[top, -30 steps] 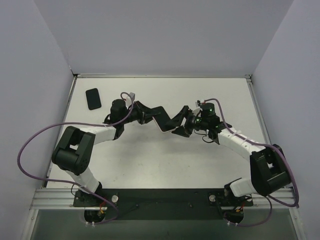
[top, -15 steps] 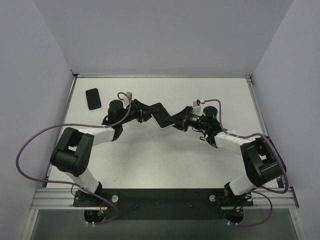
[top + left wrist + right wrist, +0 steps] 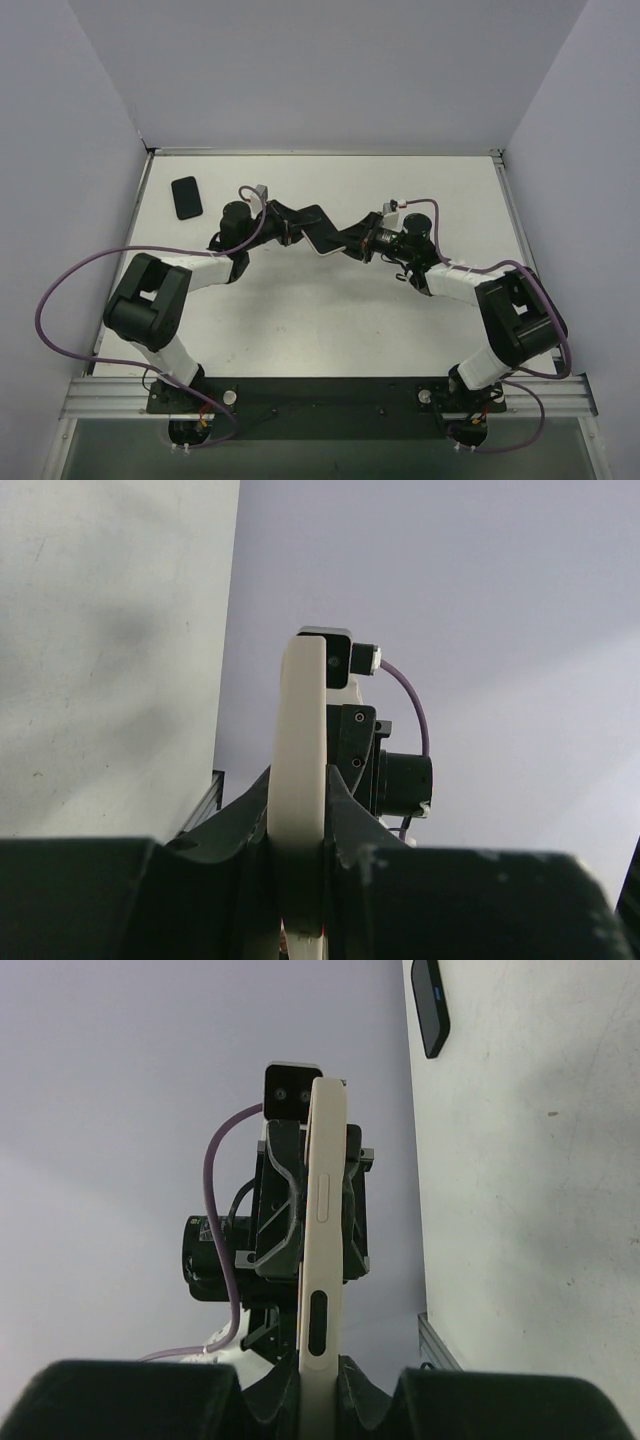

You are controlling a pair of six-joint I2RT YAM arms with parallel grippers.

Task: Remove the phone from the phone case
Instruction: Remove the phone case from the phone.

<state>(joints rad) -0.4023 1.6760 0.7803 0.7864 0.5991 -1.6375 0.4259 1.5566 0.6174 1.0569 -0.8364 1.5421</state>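
My right gripper is reaching deep over the phone's dark front and clamps it into the phone case, so next I open, back off and pinch the phone case's corner (image 3: 345,246).
A cream phone case (image 3: 323,238) is held flat, its dark face up, above the middle of the table, gripped from both ends. In the top view it shows a dark face inside a pale rim; I cannot tell whether that is the phone. My left gripper (image 3: 300,865) is shut on one end of the phone case (image 3: 300,730). My right gripper (image 3: 318,1385) is shut on the other end, where the phone case (image 3: 325,1220) shows a side button and a slot. Each wrist view looks along the edge at the other gripper.
A black phone-like slab (image 3: 186,197) lies flat near the table's far left corner, also in the right wrist view as the slab (image 3: 430,1005). Grey walls enclose the white table (image 3: 400,320). Purple cables loop off both arms.
My right gripper was open beside the case; it has moved in to the left and shut on the case's end. The left gripper kept its hold and barely shifted.
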